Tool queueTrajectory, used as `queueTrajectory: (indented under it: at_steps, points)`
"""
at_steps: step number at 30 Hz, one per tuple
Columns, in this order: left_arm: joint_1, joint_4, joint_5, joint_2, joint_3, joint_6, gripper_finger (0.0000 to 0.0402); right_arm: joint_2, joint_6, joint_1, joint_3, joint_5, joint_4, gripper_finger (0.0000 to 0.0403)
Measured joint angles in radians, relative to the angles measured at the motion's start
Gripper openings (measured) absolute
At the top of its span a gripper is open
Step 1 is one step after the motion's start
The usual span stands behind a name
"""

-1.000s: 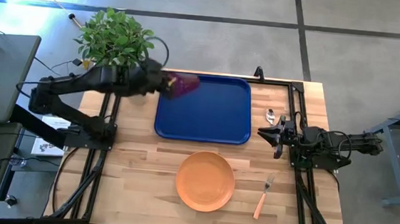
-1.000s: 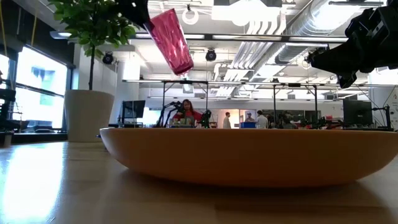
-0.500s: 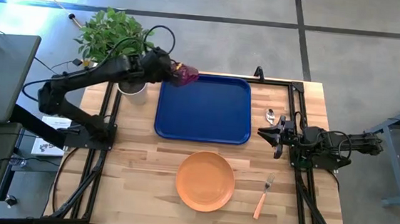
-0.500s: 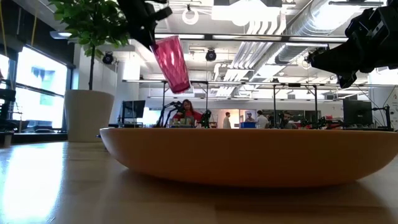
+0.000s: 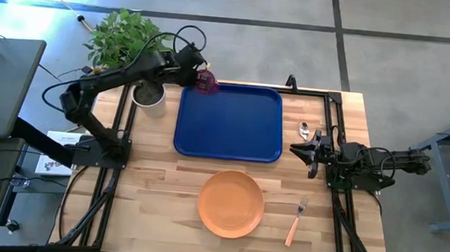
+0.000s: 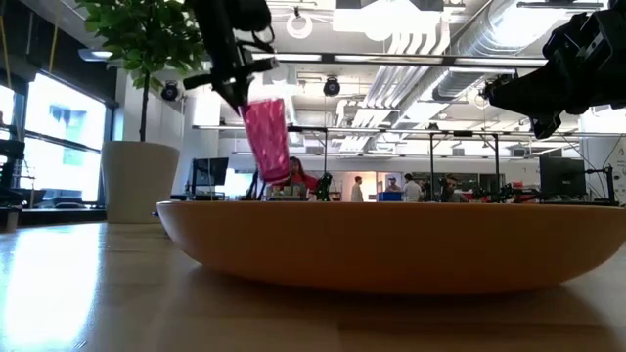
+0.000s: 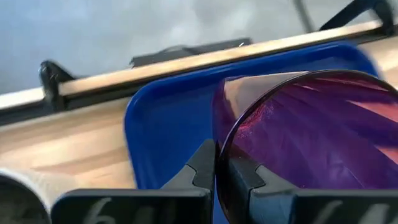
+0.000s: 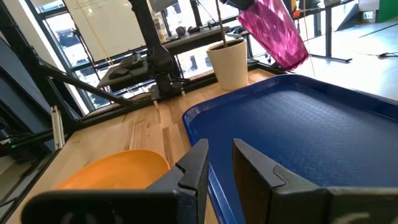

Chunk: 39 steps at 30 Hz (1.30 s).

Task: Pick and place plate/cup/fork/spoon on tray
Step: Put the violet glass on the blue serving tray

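Observation:
Next, I let go of the violet cup with my left gripper in the blue tray's far corner [image 5: 199, 103] [image 7: 186, 144] nearest the white plant pot.
My left gripper [image 5: 194, 74] is shut on the violet translucent cup [image 5: 206, 81], over the far left corner of the blue tray [image 5: 228, 134]. In the low view the cup [image 6: 266, 137] hangs below the gripper, mouth up and slightly tilted. The orange plate [image 5: 231, 203] lies on the table near the tray. The fork [image 5: 296, 222] lies right of the plate. The spoon [image 5: 305, 132] lies right of the tray. My right gripper [image 5: 297, 151] is open and empty, beside the tray's right edge, next to the spoon. My left gripper holds the cup by its rim [image 7: 219, 158], with the wall between its fingers: one finger [image 7: 239, 177] inside the cup and one [image 7: 202, 168] outside. The fingers come from above, slanting from the table's left. The cup [image 8: 273, 28] hangs clear above the tray's corner, slightly tilted.
A white plant pot [image 5: 149, 94] with a leafy plant [image 5: 127, 38] stands just left of the tray's far corner, close under my left arm. Bare wood lies left of the plate and tray.
My left gripper has gone down and a little toward the table's far edge with the cup, over the tray's far left corner. The cup has swung from a strong tilt to nearly upright, still lifted clear.

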Motion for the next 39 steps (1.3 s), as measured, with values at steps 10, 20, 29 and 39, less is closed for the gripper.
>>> queueTrajectory:
  at_steps: [10, 20, 29, 39]
  points:
    - [0.042, -0.144, 0.020, 0.101, 0.033, -0.029, 0.0005, 0.000, 0.000, 0.000, 0.000, 0.000, 0.000, 0.0062]
    - [0.063, -0.154, 0.073, 0.142, 0.033, -0.045, 0.0005, 0.000, 0.002, 0.000, 0.000, 0.000, 0.000, 0.0062]
    - [0.106, -0.153, 0.114, 0.142, 0.033, -0.025, 0.0005, 0.000, 0.002, 0.000, 0.000, 0.000, 0.000, 0.0062]
    - [0.106, -0.149, 0.117, 0.157, 0.033, -0.020, 0.0005, 0.000, 0.001, 0.000, 0.000, 0.000, 0.000, 0.0062]
